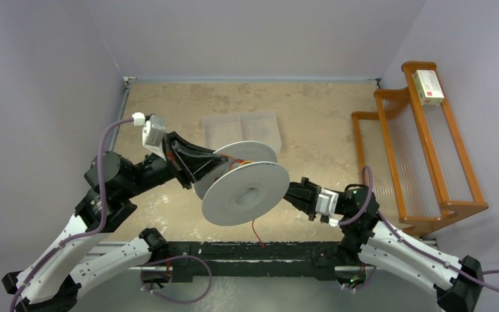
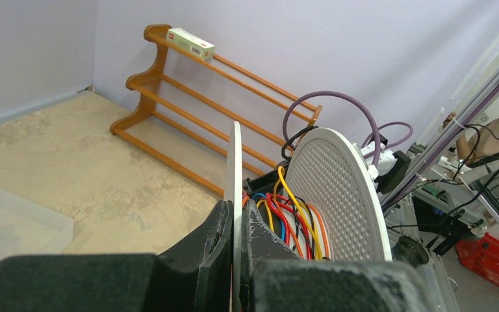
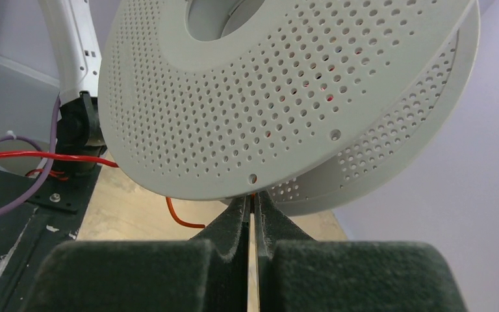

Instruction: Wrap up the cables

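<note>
Next, I release the spool with my left gripper on the table (image 1: 271, 186) between the clear plastic container and black rail.
A grey double-disc spool (image 1: 243, 192) hangs tilted in the air between both arms. My left gripper (image 1: 198, 170) is shut on the rim of the far disc (image 2: 236, 162), one finger on each face. Red, yellow, orange, blue and black cables (image 2: 292, 221) are wound on the hub between the discs. My right gripper (image 1: 294, 193) is at the spool's right edge; in the right wrist view its tips (image 3: 252, 198) are pinched on a thin red-orange cable just under the perforated disc (image 3: 266, 97). Loose red-orange cable (image 3: 182, 218) curls left of the fingers and hangs below the spool (image 1: 256, 231).
A clear plastic container (image 1: 243, 130) lies on the table behind the spool. An orange wooden rack (image 1: 422, 149) with a small box (image 1: 427, 86) on top stands at the right wall. The black base rail (image 1: 234, 250) runs along the near edge.
</note>
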`<state>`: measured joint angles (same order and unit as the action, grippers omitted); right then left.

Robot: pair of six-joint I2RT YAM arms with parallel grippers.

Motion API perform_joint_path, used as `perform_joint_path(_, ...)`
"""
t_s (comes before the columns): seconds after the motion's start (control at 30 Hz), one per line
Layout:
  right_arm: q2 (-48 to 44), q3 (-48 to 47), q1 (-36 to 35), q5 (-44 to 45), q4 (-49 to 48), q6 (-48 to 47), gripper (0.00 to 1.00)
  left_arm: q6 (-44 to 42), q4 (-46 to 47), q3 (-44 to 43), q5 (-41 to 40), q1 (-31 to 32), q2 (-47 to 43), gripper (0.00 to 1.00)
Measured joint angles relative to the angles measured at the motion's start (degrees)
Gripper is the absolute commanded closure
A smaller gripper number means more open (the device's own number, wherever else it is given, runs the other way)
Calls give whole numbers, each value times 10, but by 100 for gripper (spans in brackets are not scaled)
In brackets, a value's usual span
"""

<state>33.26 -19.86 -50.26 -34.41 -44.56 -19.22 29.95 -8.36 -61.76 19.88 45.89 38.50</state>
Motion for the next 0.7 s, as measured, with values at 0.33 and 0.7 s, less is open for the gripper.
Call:
perform_joint_path(0.33,42,25,0,17,-54,30,100,-6,3,0,2,0,20,100)
perform_joint_path(0.7,161,68,0,22,-263,117,97,-4,56,33,-28,0,31,100)
